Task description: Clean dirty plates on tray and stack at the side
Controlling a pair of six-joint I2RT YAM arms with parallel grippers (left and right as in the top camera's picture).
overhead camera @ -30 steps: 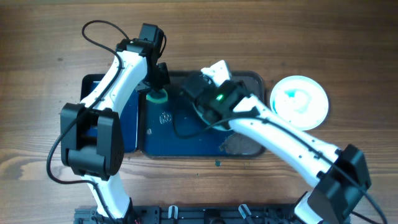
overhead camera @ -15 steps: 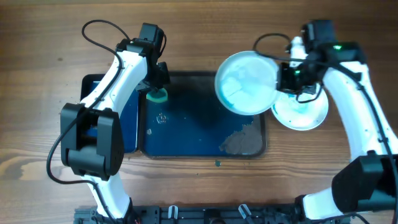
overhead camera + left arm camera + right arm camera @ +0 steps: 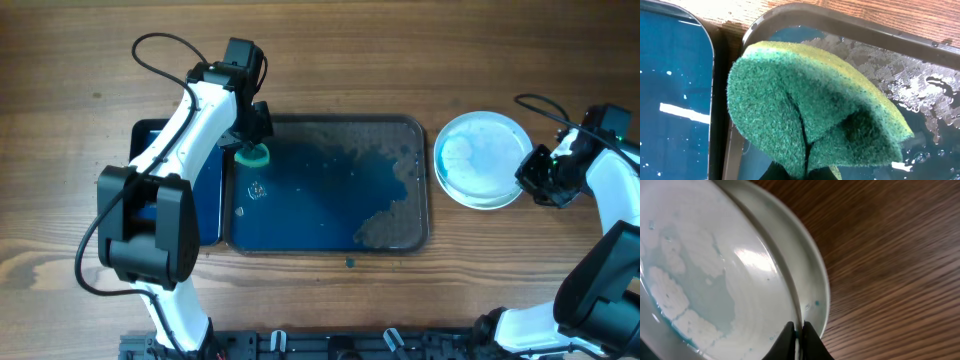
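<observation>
My left gripper is going to release the folded green sponge, now over the large tray's far corner, setting it down in the middle of the smaller tray [image 3: 180,196] with blue water.
The large dark tray [image 3: 300,215] lies mid-table, wet, with no plate on it. The white plates [image 3: 480,160] sit stacked on the wood just right of the tray; the top one is smeared pale teal. My right gripper [image 3: 533,177] is shut on the right rim of the top plate. In the right wrist view its fingers [image 3: 788,336] pinch that rim [image 3: 785,287] above a lower plate [image 3: 815,287]. My left gripper [image 3: 250,140] is shut on a folded green sponge [image 3: 253,155] over the tray's far left corner. The sponge [image 3: 810,110] fills the left wrist view.
A smaller tray with blue water [image 3: 205,200] lies against the large tray's left side, partly under my left arm, and shows in the left wrist view [image 3: 675,100]. A grey foamy patch [image 3: 390,230] covers the large tray's near right corner. A teal speck [image 3: 350,263] lies on the wood.
My right arm carried a plate from over the tray rightward and set it on the plate at the side. The left arm and sponge have not moved.
</observation>
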